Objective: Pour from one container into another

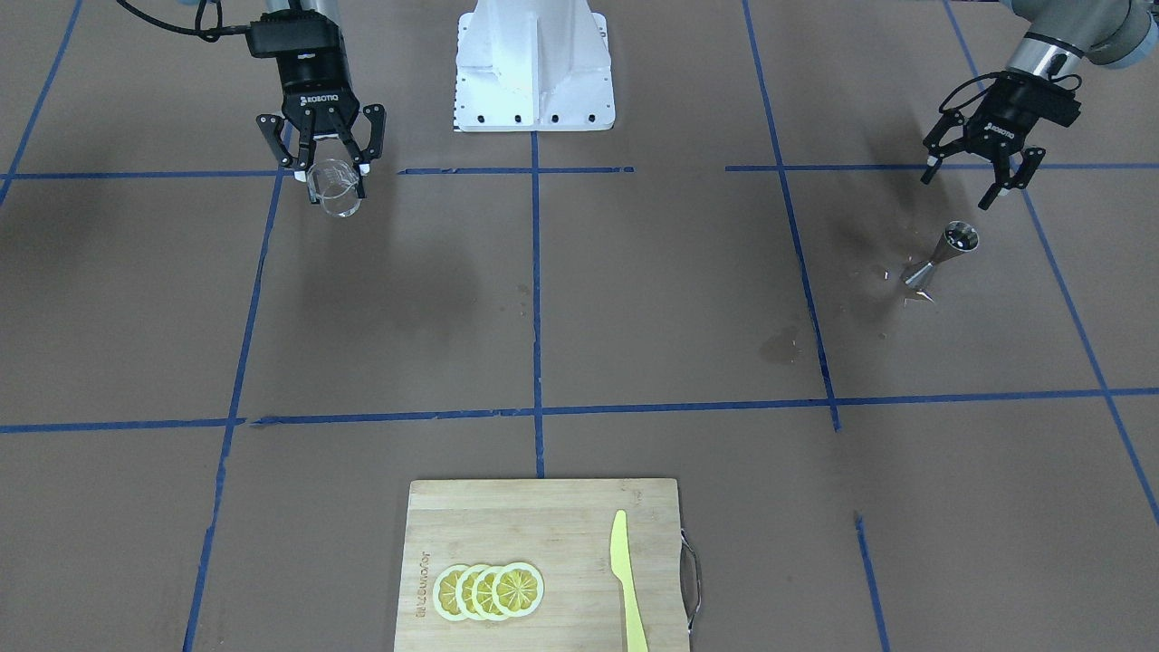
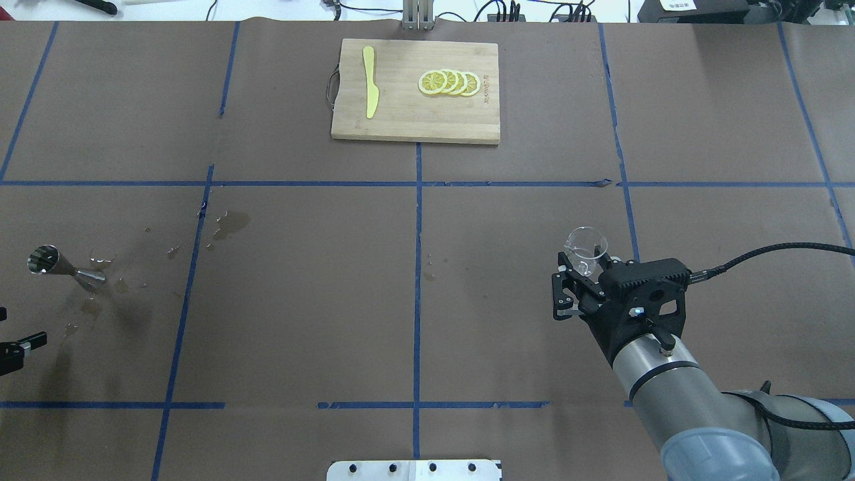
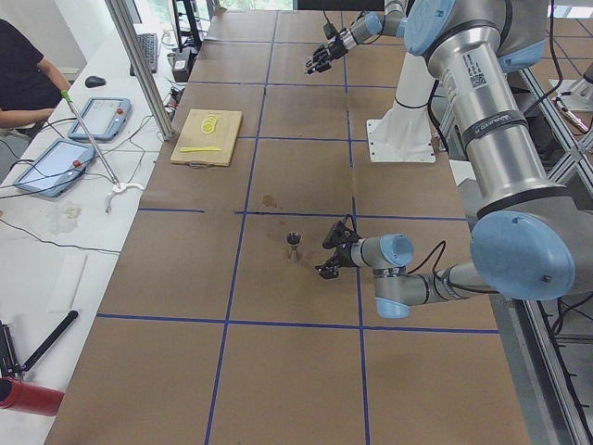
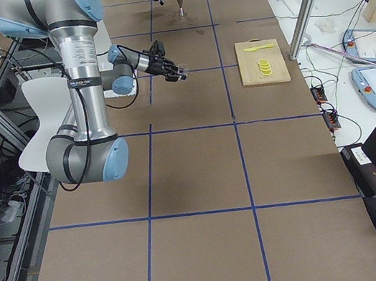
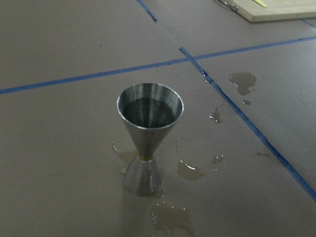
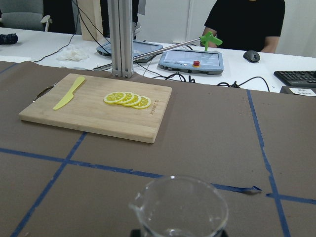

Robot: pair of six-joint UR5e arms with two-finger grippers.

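Observation:
My right gripper is going to let go of the measuring cup beside the blue tape line point(image 1: 233, 273), lower down and farther to my right.
My right gripper point(image 1: 335, 177) is shut on the clear glass measuring cup point(image 1: 335, 190), which stays upright and seems held clear of the table. The overhead view shows the same cup point(image 2: 586, 248) at the right arm's tip, and its rim point(image 6: 180, 205) fills the bottom of the right wrist view. The steel jigger point(image 1: 946, 258) stands upright far across the table. Liquid sits in the jigger's point(image 5: 148, 140) top cone. My left gripper point(image 1: 960, 190) hangs open just behind the jigger point(image 2: 60, 267), not touching it.
Small puddles point(image 5: 190, 170) lie around the jigger's foot. A wooden cutting board point(image 1: 543, 525) with lemon slices point(image 1: 489, 590) and a yellow knife point(image 1: 627, 580) lies at the table's near middle edge. The white robot base point(image 1: 534, 68) stands between the arms. A person point(image 6: 244, 22) sits beyond the table.

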